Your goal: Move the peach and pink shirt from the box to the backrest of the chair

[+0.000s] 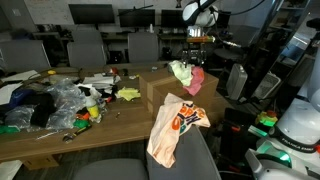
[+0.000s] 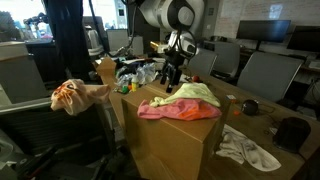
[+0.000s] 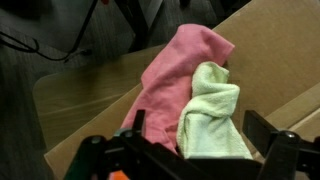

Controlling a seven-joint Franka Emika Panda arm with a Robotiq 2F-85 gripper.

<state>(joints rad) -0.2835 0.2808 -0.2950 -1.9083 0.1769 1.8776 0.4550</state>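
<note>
My gripper is to move down next to the top of the pink cloth (image 1: 197, 72) (image 3: 160, 124), beside the light green cloth, and close there.
A peach and orange patterned shirt (image 1: 172, 125) hangs over the backrest of a grey chair (image 1: 200, 155); it also shows in an exterior view (image 2: 75, 95). The cardboard box (image 1: 160, 95) (image 2: 170, 145) (image 3: 285, 45) carries a pink cloth (image 1: 196, 81) (image 2: 170, 111) (image 3: 175, 65) and a light green cloth (image 1: 181, 70) (image 2: 197, 94) (image 3: 215, 115). My gripper (image 1: 197, 45) (image 2: 172, 68) (image 3: 200, 128) is open and empty. It hovers above the box, with the green cloth below and between its fingers.
A long wooden table (image 1: 60, 135) holds clutter: plastic bags, dark cloth and small toys (image 1: 55, 105). A white cloth (image 2: 247, 148) and a dark object (image 2: 292, 132) lie on the table next to the box. Office chairs (image 1: 85, 45) and monitors stand behind.
</note>
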